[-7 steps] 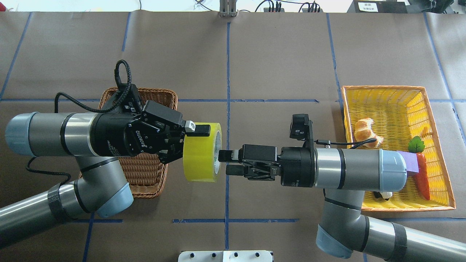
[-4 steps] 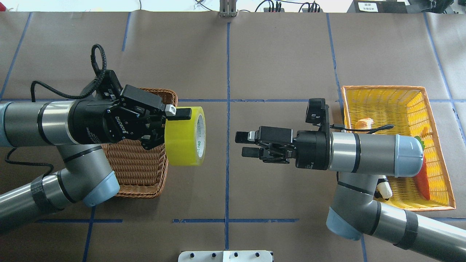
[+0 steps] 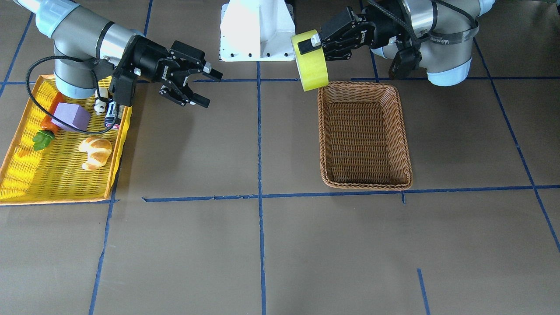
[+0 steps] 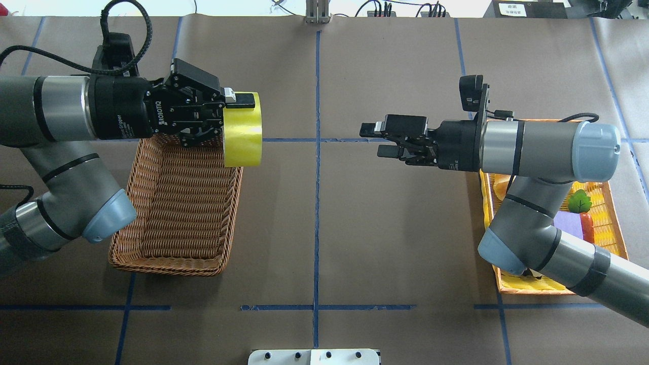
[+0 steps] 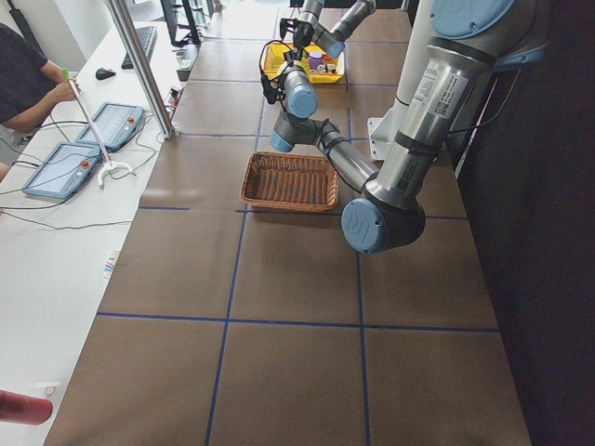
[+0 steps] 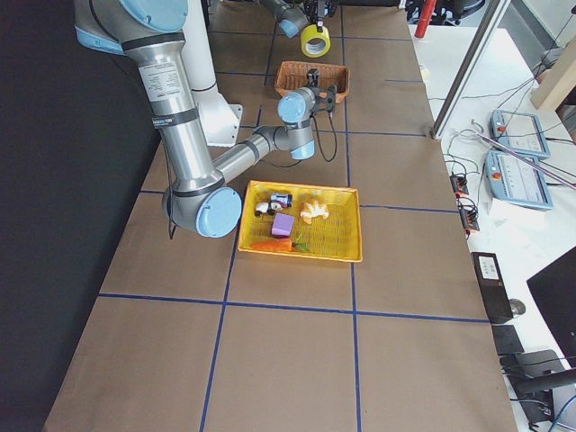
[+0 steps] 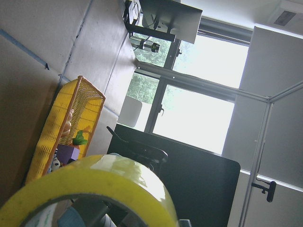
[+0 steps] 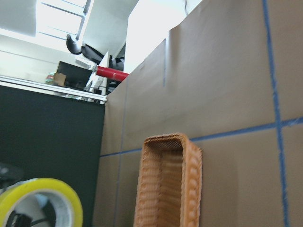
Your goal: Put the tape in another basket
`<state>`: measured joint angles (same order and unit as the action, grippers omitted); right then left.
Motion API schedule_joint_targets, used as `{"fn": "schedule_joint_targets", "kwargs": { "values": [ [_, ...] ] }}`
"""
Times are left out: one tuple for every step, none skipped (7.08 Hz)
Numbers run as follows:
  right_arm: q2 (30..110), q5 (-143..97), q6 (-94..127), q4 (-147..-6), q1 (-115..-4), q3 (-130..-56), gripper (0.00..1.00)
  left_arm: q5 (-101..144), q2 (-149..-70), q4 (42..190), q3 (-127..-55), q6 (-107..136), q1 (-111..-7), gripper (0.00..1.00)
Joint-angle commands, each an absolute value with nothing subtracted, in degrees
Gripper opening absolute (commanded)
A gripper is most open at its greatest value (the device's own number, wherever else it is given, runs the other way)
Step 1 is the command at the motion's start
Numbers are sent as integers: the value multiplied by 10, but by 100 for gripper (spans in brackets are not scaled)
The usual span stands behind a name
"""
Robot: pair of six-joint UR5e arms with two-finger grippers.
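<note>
Next, my left gripper lets go of the tape in the middle of the empty brown wicker basket (image 3: 365, 134).
My left gripper (image 4: 234, 119) is shut on the tape (image 4: 243, 131), a thick yellow roll held on edge in the air. It hangs above the far right corner of the brown wicker basket (image 4: 177, 213), which is empty. The front view shows the tape (image 3: 311, 61) just off the basket (image 3: 365, 131) rim, with the left gripper (image 3: 316, 47) to the right of it. My right gripper (image 4: 371, 139) stands open and empty over the table's middle right, well apart from the roll. The left wrist view has the tape (image 7: 94, 189) close up. In the right wrist view the tape (image 8: 42, 201) sits beside the basket (image 8: 165, 184).
A yellow mesh basket (image 3: 26, 175) with an orange rim lies on my right side. It holds a croissant (image 3: 96, 151), a purple block (image 3: 70, 116), a carrot and small toys. My right arm passes over it. The white robot base (image 3: 256, 30) is at the table's near edge.
My left arm carried the tape from the table's centre back to the left and farther away, over the wicker basket's corner. My right gripper drew back to the right, empty.
</note>
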<state>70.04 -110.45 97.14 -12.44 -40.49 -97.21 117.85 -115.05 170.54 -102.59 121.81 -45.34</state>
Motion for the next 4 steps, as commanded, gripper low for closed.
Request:
{"fn": "schedule_joint_targets", "kwargs": {
  "values": [
    [698,-1152,862,-297,-480,-976,100,1188,-1146,1455,-1107,1072,-461,0],
    [702,-1155,813,-386,-502,-976,100,1187,-1131,1364,-1136,1007,-461,0],
    [702,-1156,714,-489,-508,-976,100,1183,-1123,1281,-1156,936,-461,0],
    [702,-1154,619,-590,-528,-976,100,1181,-1123,1206,-1164,885,-461,0]
  ]
}}
